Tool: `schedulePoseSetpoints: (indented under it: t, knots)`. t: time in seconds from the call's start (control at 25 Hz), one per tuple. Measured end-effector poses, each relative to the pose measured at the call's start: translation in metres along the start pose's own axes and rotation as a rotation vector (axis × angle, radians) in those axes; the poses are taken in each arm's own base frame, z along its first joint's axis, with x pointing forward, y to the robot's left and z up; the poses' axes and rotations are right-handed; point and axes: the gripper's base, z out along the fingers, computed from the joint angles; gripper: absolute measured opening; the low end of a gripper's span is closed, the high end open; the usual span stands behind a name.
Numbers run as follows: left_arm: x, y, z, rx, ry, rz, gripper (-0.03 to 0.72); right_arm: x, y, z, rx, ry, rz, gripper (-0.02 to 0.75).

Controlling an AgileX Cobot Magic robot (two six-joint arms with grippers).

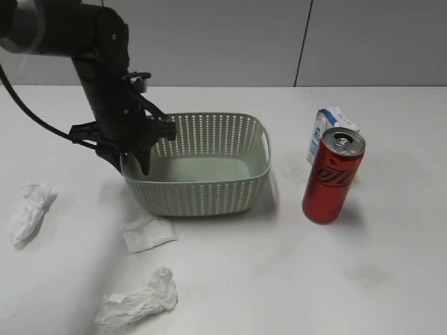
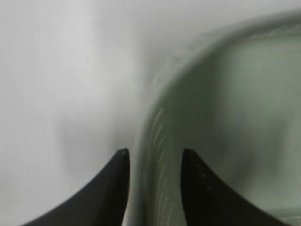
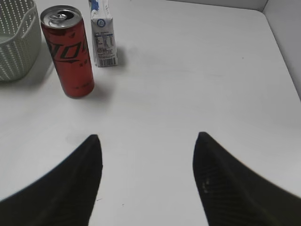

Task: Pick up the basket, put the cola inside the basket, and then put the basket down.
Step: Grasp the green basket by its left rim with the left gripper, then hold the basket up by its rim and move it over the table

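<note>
The robot's right gripper needs to move next to the upper part of the cola can [image 1: 338,155] [image 3: 65,36] beside the small carton and close around the can's sides there.
The pale green basket [image 1: 202,188] stands on the white table, left of the middle. My left gripper [image 1: 133,164] comes down over its left wall, one finger inside and one outside. In the left wrist view the rim [image 2: 157,141] lies in the gap between the two fingers [image 2: 155,153], but the gripper is half open, not shut on the wall. The red cola can [image 1: 332,176] stands upright to the right of the basket and apart from it. It also shows in the right wrist view [image 3: 67,52]. My right gripper [image 3: 146,136] is open and empty over bare table, well short of the can.
A white-and-blue small carton [image 1: 328,131] stands just behind the can, also in the right wrist view [image 3: 103,35]. Crumpled white tissues lie at the left [image 1: 29,211], in front of the basket [image 1: 148,232] and near the front edge [image 1: 138,300].
</note>
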Motion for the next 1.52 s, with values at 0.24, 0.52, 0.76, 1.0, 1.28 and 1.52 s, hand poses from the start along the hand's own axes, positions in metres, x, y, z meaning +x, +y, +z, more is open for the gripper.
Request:
schedulePoseSetpoints:
  t: [0.24, 0.52, 0.76, 1.0, 1.28, 1.52]
  knots:
    - [-0.001, 0.000, 0.000, -0.004, -0.011, -0.026, 0.193, 0.000, 0.000, 0.000, 0.001, 0.000, 0.000, 0.464]
    - [-0.002, 0.000, 0.000, -0.001, -0.023, -0.040, -0.001, 0.000, 0.000, 0.000, 0.001, 0.000, 0.000, 0.464]
    - [0.000, 0.000, -0.007, 0.002, -0.019, -0.049, -0.001, 0.000, 0.000, 0.000, 0.001, 0.000, 0.000, 0.464]
    - [0.014, 0.006, -0.041, 0.016, -0.038, -0.062, -0.001, 0.000, 0.003, 0.000, -0.033, -0.002, 0.024, 0.464]
    - [0.067, 0.025, -0.033, 0.052, -0.015, -0.128, -0.001, -0.033, 0.008, 0.010, -0.093, 0.151, 0.075, 0.482]
    - [0.086, 0.028, -0.041, 0.074, -0.078, -0.100, -0.001, -0.087, 0.010, 0.040, -0.130, 0.288, 0.113, 0.651]
